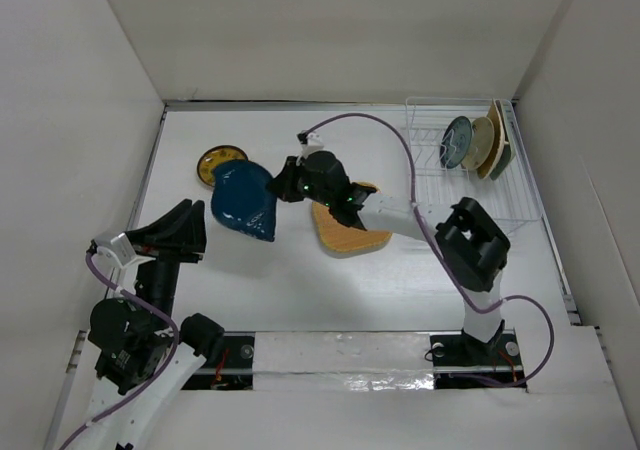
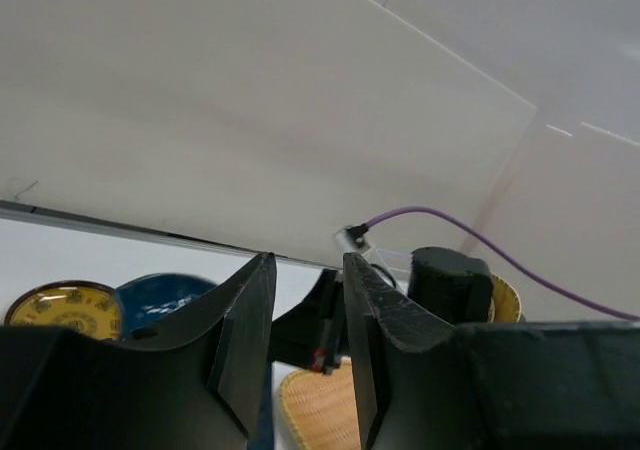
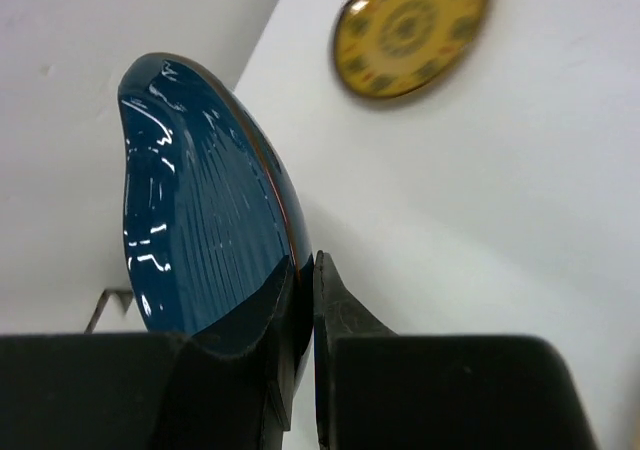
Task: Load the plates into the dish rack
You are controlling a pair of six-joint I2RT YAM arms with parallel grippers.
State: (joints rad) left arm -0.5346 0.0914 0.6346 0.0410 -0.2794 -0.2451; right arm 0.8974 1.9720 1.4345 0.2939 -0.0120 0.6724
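Observation:
Next, I release the teal-blue plate with my right gripper in the dish rack's empty part [image 1: 436, 141] beside the dark green plate.
My right gripper [image 1: 287, 185] [image 3: 305, 265] is shut on the rim of the teal-blue plate [image 1: 243, 200] [image 3: 200, 230], which hangs tilted on edge above the table, left of centre. Behind it, a yellow patterned plate [image 1: 220, 162] [image 3: 412, 30] lies flat on the table. Under the right arm lies a tan woven plate [image 1: 345, 235] [image 2: 315, 410]. The white wire dish rack [image 1: 430, 185] stands at the back right with other plates [image 1: 470, 142] upright in it. My left gripper [image 1: 197, 232] [image 2: 307, 260] is open at the near left, holding nothing.
White walls close in the table on the left, back and right. The right arm [image 1: 400, 215] stretches across the middle, its purple cable [image 1: 395, 135] arching over the rack's left side. In the left wrist view, the blue plate [image 2: 160, 290] and yellow plate [image 2: 65, 310] lie ahead.

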